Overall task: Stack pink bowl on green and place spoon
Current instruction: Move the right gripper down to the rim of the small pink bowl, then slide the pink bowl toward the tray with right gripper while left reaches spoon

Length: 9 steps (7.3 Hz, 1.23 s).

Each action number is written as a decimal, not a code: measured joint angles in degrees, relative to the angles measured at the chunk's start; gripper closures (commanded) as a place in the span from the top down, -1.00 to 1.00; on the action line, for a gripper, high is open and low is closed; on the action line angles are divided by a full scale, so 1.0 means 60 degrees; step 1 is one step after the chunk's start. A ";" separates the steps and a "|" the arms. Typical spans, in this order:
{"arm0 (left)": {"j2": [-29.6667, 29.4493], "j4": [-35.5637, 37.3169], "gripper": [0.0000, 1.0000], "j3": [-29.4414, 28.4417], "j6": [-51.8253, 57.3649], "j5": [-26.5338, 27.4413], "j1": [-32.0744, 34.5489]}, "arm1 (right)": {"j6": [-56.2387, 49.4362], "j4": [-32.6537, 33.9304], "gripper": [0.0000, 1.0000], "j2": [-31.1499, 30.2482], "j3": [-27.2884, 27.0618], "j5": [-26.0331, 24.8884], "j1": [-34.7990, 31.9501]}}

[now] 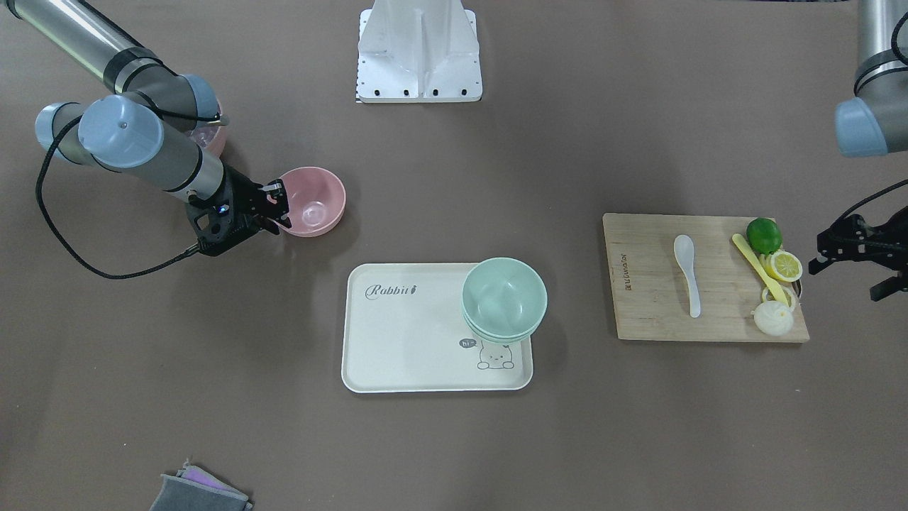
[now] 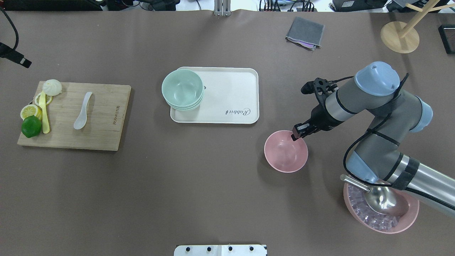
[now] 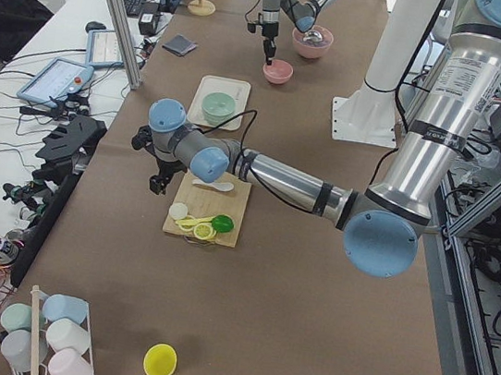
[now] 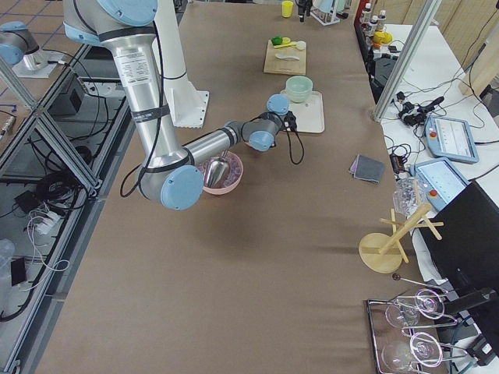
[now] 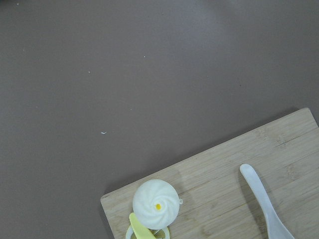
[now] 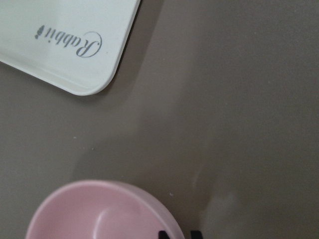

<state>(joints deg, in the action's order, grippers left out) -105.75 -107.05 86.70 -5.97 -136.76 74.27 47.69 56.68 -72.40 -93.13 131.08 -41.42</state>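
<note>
The middle of the white spoon's handle (image 1: 691,288) (image 5: 258,195) on the cutting board is the next spot my left gripper will go to and close on.
The pink bowl (image 1: 312,202) (image 2: 284,153) sits on the table, right of the white tray (image 2: 231,92) in the overhead view. My right gripper (image 2: 296,135) (image 1: 280,206) is at its near rim with one finger inside and one outside, shut on the rim; the wrist view shows the bowl (image 6: 99,214) with the two fingertips close together at the bottom edge. The stacked green bowls (image 2: 182,88) (image 1: 504,298) stand on the tray's corner. The white spoon (image 2: 83,115) (image 5: 266,209) lies on the cutting board (image 2: 103,124). My left gripper (image 1: 819,252) hovers open and empty beside the board's end.
A lime (image 2: 31,127), lemon slices (image 2: 30,111), a yellow utensil (image 2: 44,113) and a white bun (image 2: 52,87) share the board. A large pink bowl of ice with a metal scoop (image 2: 380,213) lies under my right arm. A grey cloth (image 2: 305,32) and a wooden stand (image 2: 400,35) are at the far side.
</note>
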 measured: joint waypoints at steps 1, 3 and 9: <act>-0.0005 0.0000 0.96 -0.0007 0.0000 0.0000 0.0000 | 0.0002 -0.0007 -1.00 -0.0046 -0.0044 -0.0003 -0.0005; -0.0005 0.0000 0.96 -0.0008 0.0000 -0.0003 0.0000 | 0.0107 -0.0010 -1.00 -0.0062 -0.0155 0.0010 -0.0033; -0.0909 0.0135 0.93 0.0014 -0.4705 0.0316 -0.1936 | 0.2990 -0.0011 -1.00 0.0291 -0.0973 -0.0080 -0.0464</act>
<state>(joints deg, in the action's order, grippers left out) -111.21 -106.24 86.79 -34.20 -134.86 62.66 65.63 56.62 -70.65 -98.97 130.60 -44.20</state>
